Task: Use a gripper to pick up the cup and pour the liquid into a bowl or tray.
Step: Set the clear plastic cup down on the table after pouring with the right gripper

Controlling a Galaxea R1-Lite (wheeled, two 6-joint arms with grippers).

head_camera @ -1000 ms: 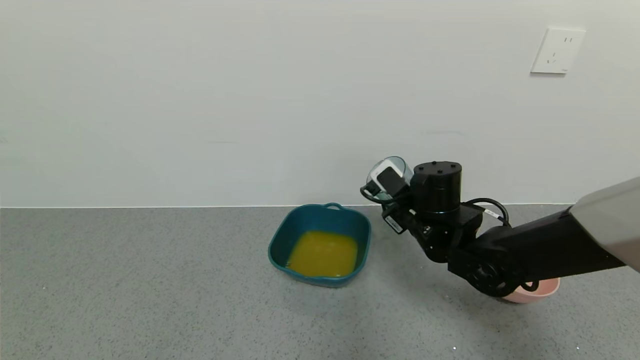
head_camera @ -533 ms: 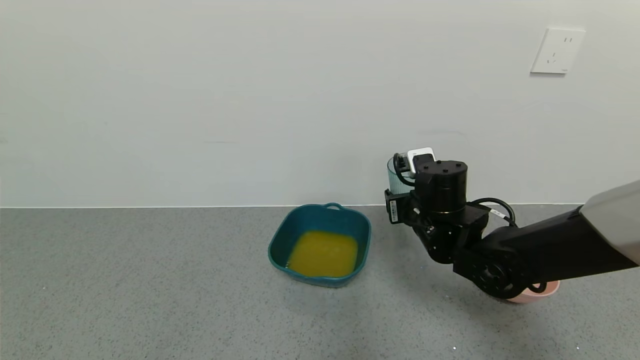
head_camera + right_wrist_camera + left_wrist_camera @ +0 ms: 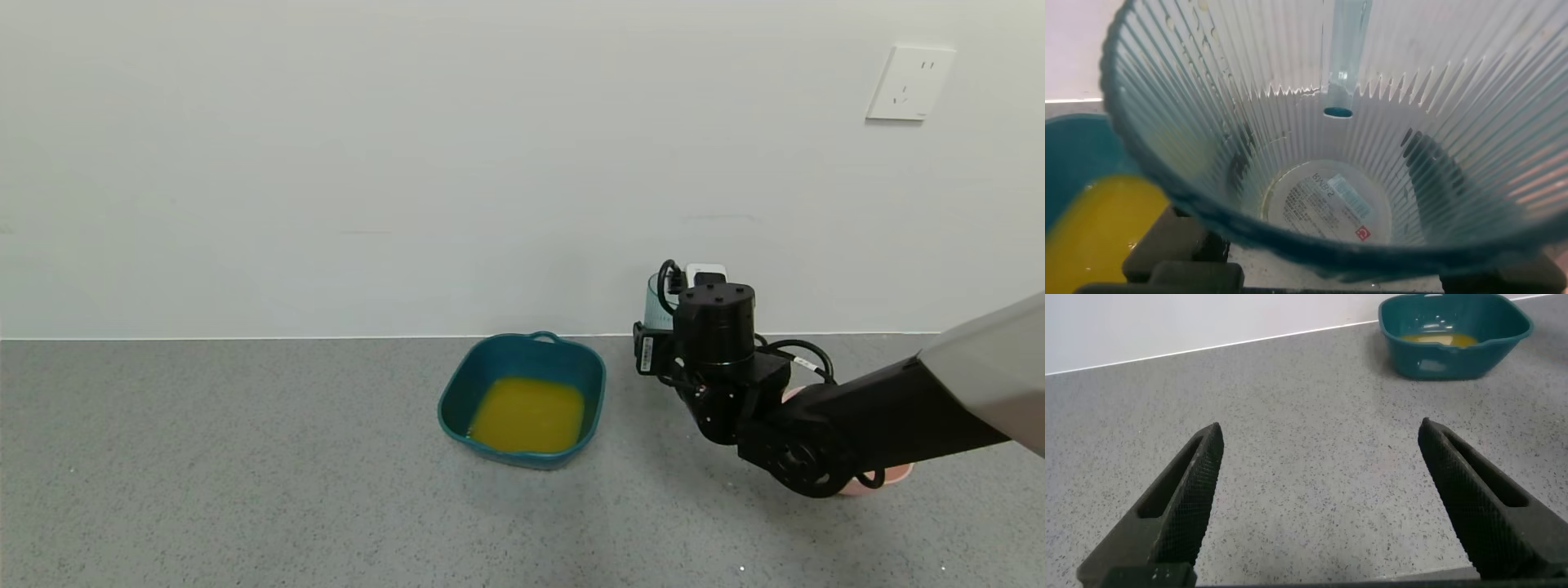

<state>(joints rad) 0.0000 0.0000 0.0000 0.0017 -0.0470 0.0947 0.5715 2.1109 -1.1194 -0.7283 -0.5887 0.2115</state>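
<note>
Next, I let go of the ribbed blue-grey cup, now held upright above the table, with my right gripper on the table (image 3: 666, 368) near the wall, between the teal tray and the pink bowl.
The dark teal tray (image 3: 522, 363) sits near the wall and holds the orange-yellow liquid (image 3: 529, 415). My right gripper (image 3: 665, 314) is shut on the ribbed blue-grey cup (image 3: 653, 300) and holds it upright, to the right of the tray and above the table. In the right wrist view the cup (image 3: 1323, 122) is empty, with its base label showing. The tray (image 3: 1074, 155) and liquid (image 3: 1094, 224) lie beside it. My left gripper (image 3: 1319, 457) is open and empty, low over the table. It is out of the head view, with the tray (image 3: 1454, 355) far ahead of it.
A round pink bowl (image 3: 891, 472) sits on the grey speckled table (image 3: 245, 457), mostly hidden under my right arm. A white wall with a socket (image 3: 910, 82) stands close behind the tray.
The cup has turned from tilted towards the tray back to upright. My right gripper has carried it to the right and down, away from the tray.
</note>
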